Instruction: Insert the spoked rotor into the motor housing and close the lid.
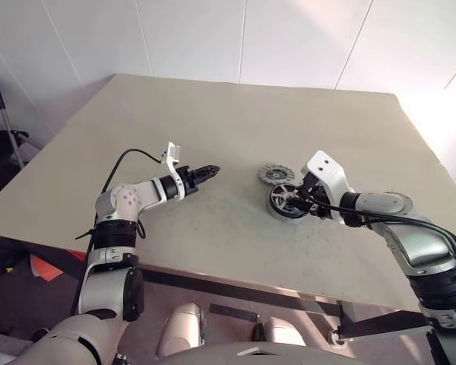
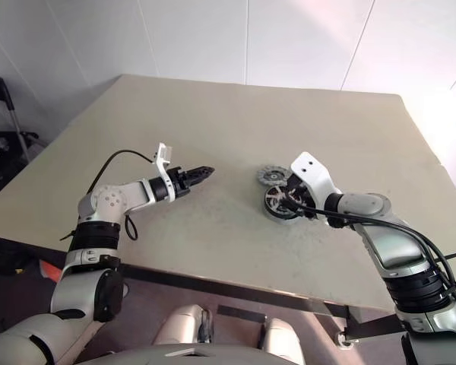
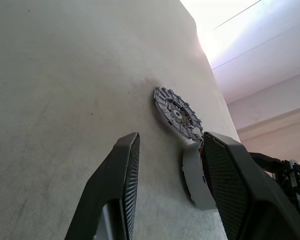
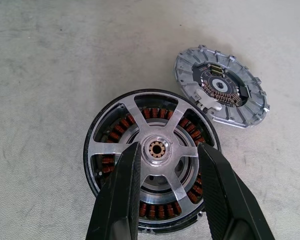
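The spoked rotor's black rim sits high over the edge of the motor housing, so the robot's right gripper will grip the central hub, lift the rotor and lower it centred.
The spoked rotor [image 4: 176,186], black-rimmed with silver spokes, sits high on top of the motor housing [image 4: 118,127], whose reddish coils show between the spokes. The two stand on the table right of centre [image 1: 287,202]. My right gripper [image 4: 167,146] hovers just over the rotor, open, one finger on either side of the hub and gripping nothing. The lid [image 4: 221,92], a grey ribbed disc, lies flat on the table just behind the housing [image 1: 276,175]. My left gripper [image 1: 210,170] hangs above the table to the left of the parts, pointing at them, open and empty [image 3: 170,135].
The beige table [image 1: 213,114] stretches wide around the parts, with its front edge near me and its far edge against a white wall. Dark gear and a chair frame [image 1: 0,114] stand on the floor beyond the table's left side.
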Tool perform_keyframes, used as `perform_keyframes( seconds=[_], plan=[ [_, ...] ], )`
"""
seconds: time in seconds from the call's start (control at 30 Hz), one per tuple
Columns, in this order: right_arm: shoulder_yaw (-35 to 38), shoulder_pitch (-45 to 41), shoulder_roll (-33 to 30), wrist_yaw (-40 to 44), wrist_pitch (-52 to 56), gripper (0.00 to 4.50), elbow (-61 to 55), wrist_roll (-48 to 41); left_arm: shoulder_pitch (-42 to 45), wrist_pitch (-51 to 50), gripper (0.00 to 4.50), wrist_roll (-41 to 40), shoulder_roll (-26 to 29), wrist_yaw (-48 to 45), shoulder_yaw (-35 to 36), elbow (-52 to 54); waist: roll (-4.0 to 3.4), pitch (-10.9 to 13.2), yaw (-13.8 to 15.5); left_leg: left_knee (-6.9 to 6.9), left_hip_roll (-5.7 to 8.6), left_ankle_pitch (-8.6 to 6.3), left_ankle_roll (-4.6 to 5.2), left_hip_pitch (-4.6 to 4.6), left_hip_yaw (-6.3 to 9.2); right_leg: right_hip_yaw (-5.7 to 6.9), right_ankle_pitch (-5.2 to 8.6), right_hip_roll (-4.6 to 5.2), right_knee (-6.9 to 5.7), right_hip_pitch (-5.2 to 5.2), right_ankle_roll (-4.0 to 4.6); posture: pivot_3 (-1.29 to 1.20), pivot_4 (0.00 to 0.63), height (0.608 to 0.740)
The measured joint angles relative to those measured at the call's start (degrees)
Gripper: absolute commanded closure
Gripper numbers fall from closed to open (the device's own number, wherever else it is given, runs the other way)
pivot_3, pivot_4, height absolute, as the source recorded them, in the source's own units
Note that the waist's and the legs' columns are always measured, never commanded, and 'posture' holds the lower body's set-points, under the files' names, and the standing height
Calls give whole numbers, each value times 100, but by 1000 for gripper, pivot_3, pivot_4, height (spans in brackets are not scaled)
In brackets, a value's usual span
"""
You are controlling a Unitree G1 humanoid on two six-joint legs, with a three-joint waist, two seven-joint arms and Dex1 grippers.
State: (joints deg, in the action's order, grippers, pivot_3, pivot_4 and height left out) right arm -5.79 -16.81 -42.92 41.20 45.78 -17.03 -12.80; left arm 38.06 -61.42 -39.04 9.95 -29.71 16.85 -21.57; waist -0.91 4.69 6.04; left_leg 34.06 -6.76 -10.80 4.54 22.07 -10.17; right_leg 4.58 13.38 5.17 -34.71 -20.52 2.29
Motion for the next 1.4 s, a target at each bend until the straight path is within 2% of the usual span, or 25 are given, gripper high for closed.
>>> perform_keyframes(
  seconds=[0.17,0.8,0.9,1.03,1.4],
  plan=[
    [0,-1,20,29,-18,4464,-2,-67,-1,35,2367,0,20,5,0,0,0,0,3,0,0,0,0,-11,0,0,0,0,0,11,-1,0,0,740],
    [1,-27,22,27,23,4464,-10,-83,-27,49,2367,20,25,54,-16,0,1,0,1,1,0,0,0,-11,1,0,1,0,0,11,-1,0,0,740],
    [1,-27,21,29,30,3830,-9,-86,-27,53,2367,22,25,55,-20,0,0,0,1,1,0,0,0,-11,0,0,1,0,0,10,-1,0,0,740],
    [1,-27,22,2,50,2509,-3,-64,-29,79,2367,27,26,56,-43,0,0,0,0,0,0,0,0,-7,0,0,0,0,0,6,-1,0,0,740],
    [1,-27,23,-12,46,2509,9,-37,-31,94,2367,29,28,65,-64,0,0,0,-1,0,0,0,0,-3,0,0,0,0,0,2,0,0,0,740]
  ],
)
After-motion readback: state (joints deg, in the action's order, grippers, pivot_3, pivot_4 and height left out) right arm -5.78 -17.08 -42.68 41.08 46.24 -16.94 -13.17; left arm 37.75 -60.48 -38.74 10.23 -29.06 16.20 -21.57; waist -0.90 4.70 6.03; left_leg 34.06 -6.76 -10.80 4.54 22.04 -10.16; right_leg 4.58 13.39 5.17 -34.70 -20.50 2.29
